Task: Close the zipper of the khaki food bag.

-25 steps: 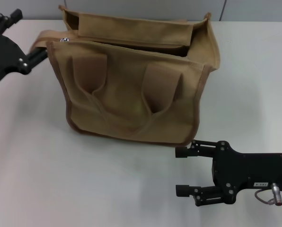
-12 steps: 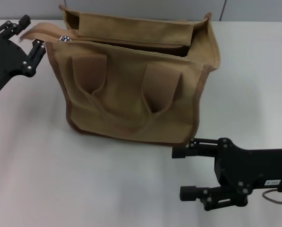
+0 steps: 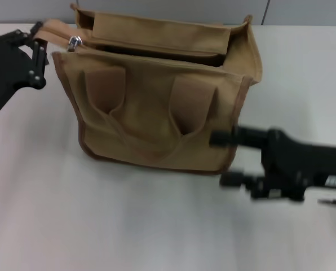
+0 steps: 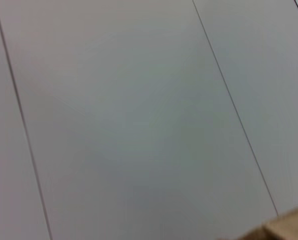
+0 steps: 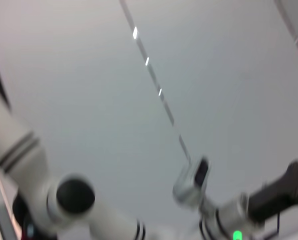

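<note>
My right gripper should close on the zipper's silver pull (image 3: pixel 74 43), at the end of the khaki food bag beside my left gripper.
The khaki food bag (image 3: pixel 157 107) stands upright mid-table, one looped handle on its front; a sliver of it shows in the left wrist view (image 4: pixel 289 227). Its top gapes open. The zipper (image 3: pixel 151 52) runs along the top, with its silver pull (image 3: pixel 75 41) at the bag's left end. My left gripper (image 3: pixel 39 38) is at that left end, closing, its fingers either side of the khaki tape tail (image 3: pixel 54 29). My right gripper (image 3: pixel 224 159) is open and empty, blurred, right next to the bag's lower right corner.
The bag stands on a pale table (image 3: pixel 100 226). A grey panelled wall (image 3: pixel 173 8) runs behind it. The right wrist view shows only a white robot arm (image 5: pixel 24 155) against grey panels.
My right gripper has moved away from the table's front edge, up to the bag's lower right corner. My left gripper has shifted slightly forward and inward around the tape tail. The bag's left end has lifted slightly.
</note>
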Action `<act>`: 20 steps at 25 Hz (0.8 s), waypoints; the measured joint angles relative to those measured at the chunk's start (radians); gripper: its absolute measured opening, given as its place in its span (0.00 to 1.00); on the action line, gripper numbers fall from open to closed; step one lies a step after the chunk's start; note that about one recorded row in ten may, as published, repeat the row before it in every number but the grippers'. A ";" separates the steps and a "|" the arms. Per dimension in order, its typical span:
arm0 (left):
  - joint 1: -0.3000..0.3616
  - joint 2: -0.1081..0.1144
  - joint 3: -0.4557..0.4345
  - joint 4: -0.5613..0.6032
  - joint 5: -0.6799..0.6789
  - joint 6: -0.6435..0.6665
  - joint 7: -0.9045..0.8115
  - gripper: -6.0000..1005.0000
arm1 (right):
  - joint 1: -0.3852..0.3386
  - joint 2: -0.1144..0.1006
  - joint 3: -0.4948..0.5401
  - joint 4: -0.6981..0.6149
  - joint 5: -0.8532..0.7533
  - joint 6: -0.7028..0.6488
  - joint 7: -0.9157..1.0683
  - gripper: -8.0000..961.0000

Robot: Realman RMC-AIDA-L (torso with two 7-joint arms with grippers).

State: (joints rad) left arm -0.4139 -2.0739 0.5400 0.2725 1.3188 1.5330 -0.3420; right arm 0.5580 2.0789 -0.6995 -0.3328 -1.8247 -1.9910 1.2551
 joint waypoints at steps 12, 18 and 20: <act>-0.039 -0.002 0.000 -0.071 -0.096 0.058 -0.014 0.02 | 0.160 0.001 -0.002 -0.001 0.254 0.060 0.337 0.84; -0.047 -0.002 0.000 -0.077 -0.101 0.088 -0.037 0.02 | 0.283 0.008 -0.016 0.052 0.258 0.283 0.380 0.84; -0.047 -0.002 0.000 -0.077 -0.101 0.093 -0.038 0.02 | 0.294 0.008 -0.016 0.060 0.258 0.302 0.380 0.84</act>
State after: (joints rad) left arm -0.4611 -2.0761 0.5400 0.1951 1.2173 1.6262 -0.3802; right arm 0.8518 2.0870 -0.7151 -0.2733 -1.5668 -1.6889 1.6349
